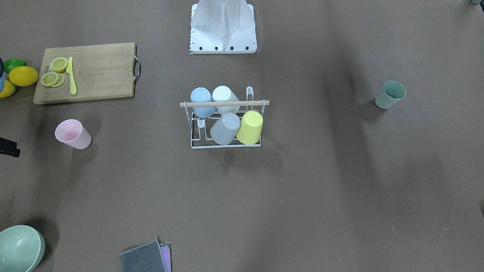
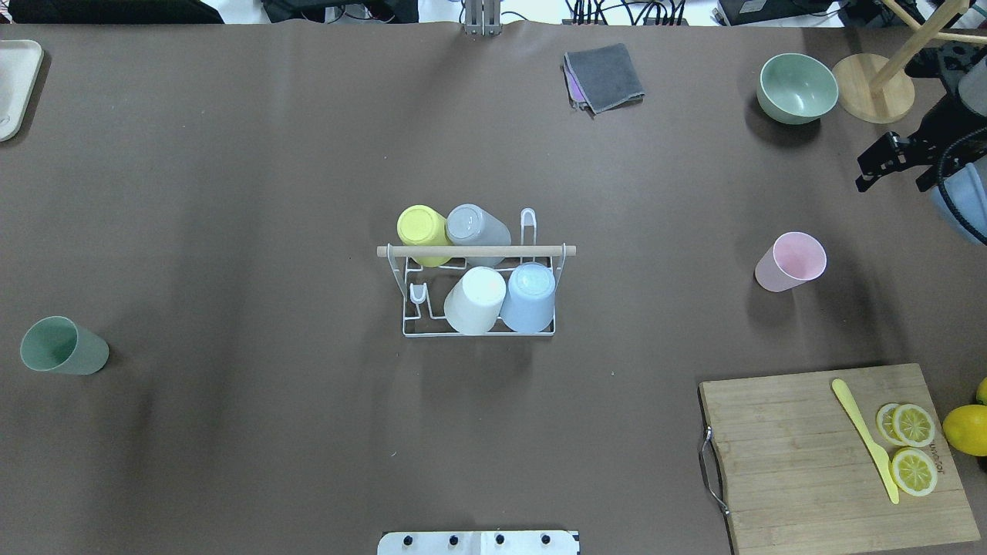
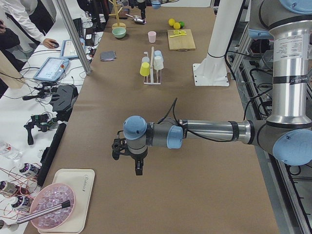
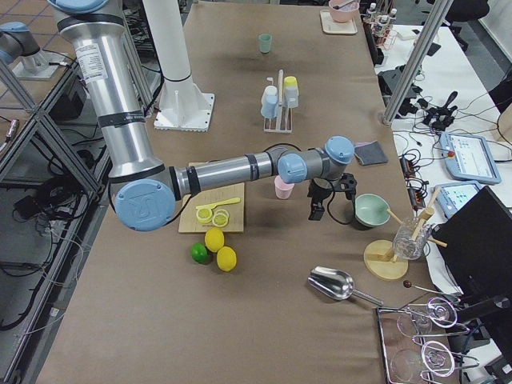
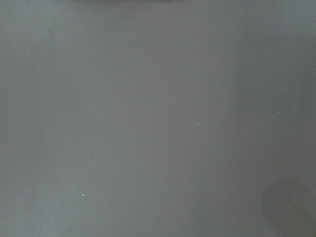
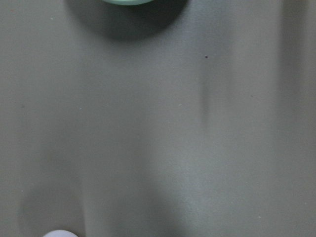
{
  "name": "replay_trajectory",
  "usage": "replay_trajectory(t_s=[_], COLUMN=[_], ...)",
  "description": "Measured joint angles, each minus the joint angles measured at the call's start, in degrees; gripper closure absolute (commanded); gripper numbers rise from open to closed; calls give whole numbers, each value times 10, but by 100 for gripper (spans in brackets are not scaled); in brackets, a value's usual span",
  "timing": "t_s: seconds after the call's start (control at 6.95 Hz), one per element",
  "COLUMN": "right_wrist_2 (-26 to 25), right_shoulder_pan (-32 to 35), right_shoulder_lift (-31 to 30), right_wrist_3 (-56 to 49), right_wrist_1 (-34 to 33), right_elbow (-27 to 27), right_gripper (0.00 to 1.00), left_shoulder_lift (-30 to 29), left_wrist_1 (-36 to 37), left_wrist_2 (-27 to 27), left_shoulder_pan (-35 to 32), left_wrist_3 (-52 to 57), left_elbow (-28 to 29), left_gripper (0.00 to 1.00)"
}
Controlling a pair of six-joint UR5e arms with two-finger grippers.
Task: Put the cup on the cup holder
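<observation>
The robot's right gripper will move next to the upright pink cup near the cutting board and close around the cup's sides (image 1: 79, 136) (image 6: 60, 234).
The white wire cup holder (image 2: 478, 330) with a wooden rod handle stands mid-table. It holds upturned yellow (image 2: 420, 227), grey (image 2: 474, 226), white (image 2: 476, 301) and blue (image 2: 530, 297) cups. A pink cup (image 2: 788, 262) stands upright on the robot's right, and a green cup (image 2: 62, 347) on its far left. My right gripper (image 2: 893, 183) hovers open and empty beyond the pink cup, near the green bowl. My left gripper (image 3: 126, 161) shows only in the exterior left view, well above bare table, so I cannot tell whether it is open or shut.
A green bowl (image 2: 796, 87), a wooden stand (image 2: 873, 96) and a grey cloth (image 2: 605, 75) lie at the far side. A cutting board (image 2: 837, 455) with lemon slices and a yellow knife is near right. A white tray (image 2: 14, 85) is far left.
</observation>
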Motion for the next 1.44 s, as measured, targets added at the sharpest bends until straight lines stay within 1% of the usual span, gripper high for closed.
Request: replay_trajectory(t_s=[0.14, 0.43, 0.58, 0.86, 1.15, 1.44], right_wrist_2=[1, 9, 11, 17, 50, 61], right_shoulder_pan=[-9, -31, -43, -67, -89, -99], right_shoulder_lift=[30, 78, 105, 165, 184, 182], right_wrist_3=[7, 6, 1, -43, -101, -141], right_wrist_1=[-15, -89, -118, -189, -224, -234], right_elbow=[-20, -42, -61, -108, -138, -161], right_gripper=[1, 1, 0, 1, 1, 1], left_shoulder_lift=[-7, -13, -21, -68, -146, -225], left_wrist_1=[0, 0, 0, 1, 6, 29], left_wrist_2=[-1, -1, -1, 0, 2, 3], left_shoulder_pan=[0, -1, -1, 0, 6, 22], left_wrist_3=[-2, -4, -6, -43, -100, -135], left_elbow=[-9, -22, -23, -11, 39, 112], left_gripper=[3, 3, 3, 3, 3, 3])
